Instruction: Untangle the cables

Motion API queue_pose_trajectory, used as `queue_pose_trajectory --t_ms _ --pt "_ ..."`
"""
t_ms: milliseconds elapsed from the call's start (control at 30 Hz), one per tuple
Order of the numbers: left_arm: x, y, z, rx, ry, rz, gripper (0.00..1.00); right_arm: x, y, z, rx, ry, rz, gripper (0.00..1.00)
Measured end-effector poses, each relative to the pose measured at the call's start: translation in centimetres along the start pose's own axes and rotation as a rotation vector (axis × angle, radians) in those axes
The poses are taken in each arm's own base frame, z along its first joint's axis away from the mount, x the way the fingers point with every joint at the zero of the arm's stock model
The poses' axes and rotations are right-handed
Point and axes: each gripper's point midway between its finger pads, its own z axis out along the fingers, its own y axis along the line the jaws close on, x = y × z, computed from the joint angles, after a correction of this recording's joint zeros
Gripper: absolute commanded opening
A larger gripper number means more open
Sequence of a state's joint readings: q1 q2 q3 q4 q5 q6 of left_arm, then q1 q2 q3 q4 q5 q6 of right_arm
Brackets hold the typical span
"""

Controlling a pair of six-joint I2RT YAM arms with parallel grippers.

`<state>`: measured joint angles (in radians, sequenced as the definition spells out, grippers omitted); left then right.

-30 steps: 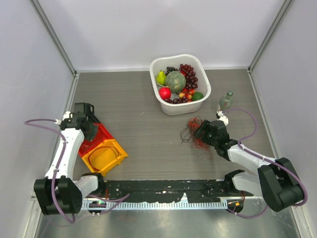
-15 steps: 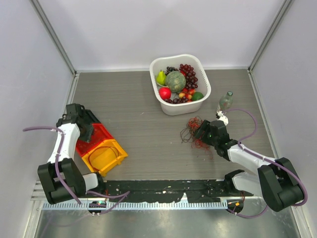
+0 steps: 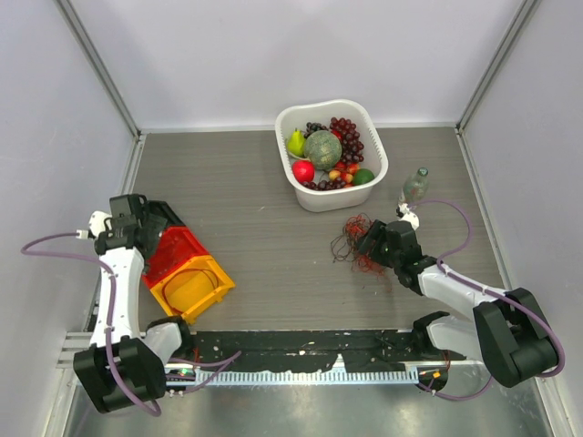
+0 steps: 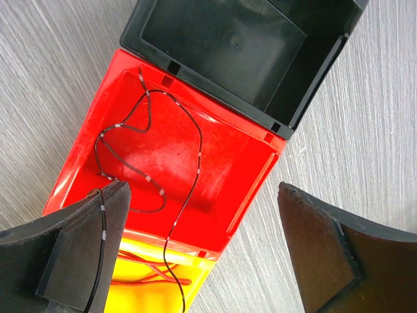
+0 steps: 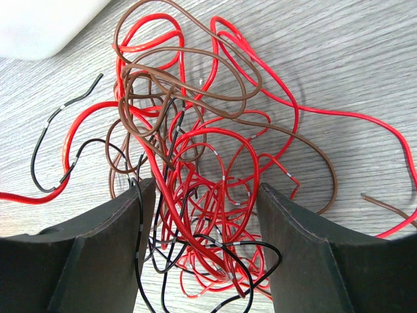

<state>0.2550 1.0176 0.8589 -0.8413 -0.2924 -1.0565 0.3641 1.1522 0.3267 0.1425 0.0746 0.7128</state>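
Thin black cable trails from red bin over yellow bin; left gripper should pinch its overhanging part (image 4: 172, 274), tuck it into red bin.
The cables (image 5: 195, 150) lie as a tangle of red, brown and black loops (image 3: 351, 244) on the table, right of centre. My right gripper (image 5: 205, 189) is open, its fingers straddling the near part of the tangle (image 3: 372, 241). One thin black cable (image 4: 195, 150) lies loose in the red bin (image 4: 260, 176), one end trailing over the yellow bin (image 4: 137, 287), where a red cable (image 4: 150, 274) lies. My left gripper (image 4: 202, 195) hangs wide open above the red bin's corner; a black strand crosses its left finger (image 4: 98, 235).
Black (image 3: 157, 211), red (image 3: 178, 246) and yellow (image 3: 191, 287) bins sit in a row at the left. A white tub (image 3: 284, 123) of fruit stands at the back. A small bottle (image 3: 414, 187) stands right of the tangle. Walls close in on both sides.
My left gripper has gone from shut to wide open, letting go of the black cable in the red bin, and has swung left. The right arm has not moved.
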Motion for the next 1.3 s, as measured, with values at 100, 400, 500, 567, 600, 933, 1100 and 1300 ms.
queue_pose_trajectory --t_ms 100,400,500,567,600,933,1100,1300 --pt "0.3 -0.2 0.0 0.009 0.008 0.036 1.0 0.0 0.0 0.0 0.0 0.0 0.0 0.68" --pt "0.6 -2.9 -0.4 0.027 0.017 0.25 0.99 0.0 0.0 0.0 -0.001 0.001 -0.001 0.68" --pt "1.5 -3.8 -0.5 0.113 0.047 0.232 0.99 0.0 0.0 0.0 -0.001 0.001 -0.002 0.68" --pt "1.7 -3.6 -0.9 0.137 0.046 0.226 0.99 0.0 0.0 0.0 -0.001 0.001 -0.002 0.68" --pt "1.6 -3.6 -1.1 0.144 0.038 0.223 0.96 0.0 0.0 0.0 -0.002 0.001 -0.003 0.68" --pt "2.5 -5.8 -3.3 0.308 0.041 0.35 0.58 0.3 0.3 -0.1 -0.019 0.016 -0.003 0.68" --pt "8.4 -7.8 -4.3 0.454 0.226 0.575 0.62 0.3 0.3 -0.1 -0.02 0.017 -0.003 0.68" --pt "11.4 -6.7 -3.7 0.404 0.208 0.825 0.5 0.3 0.3 -0.1 -0.02 0.016 -0.003 0.68"
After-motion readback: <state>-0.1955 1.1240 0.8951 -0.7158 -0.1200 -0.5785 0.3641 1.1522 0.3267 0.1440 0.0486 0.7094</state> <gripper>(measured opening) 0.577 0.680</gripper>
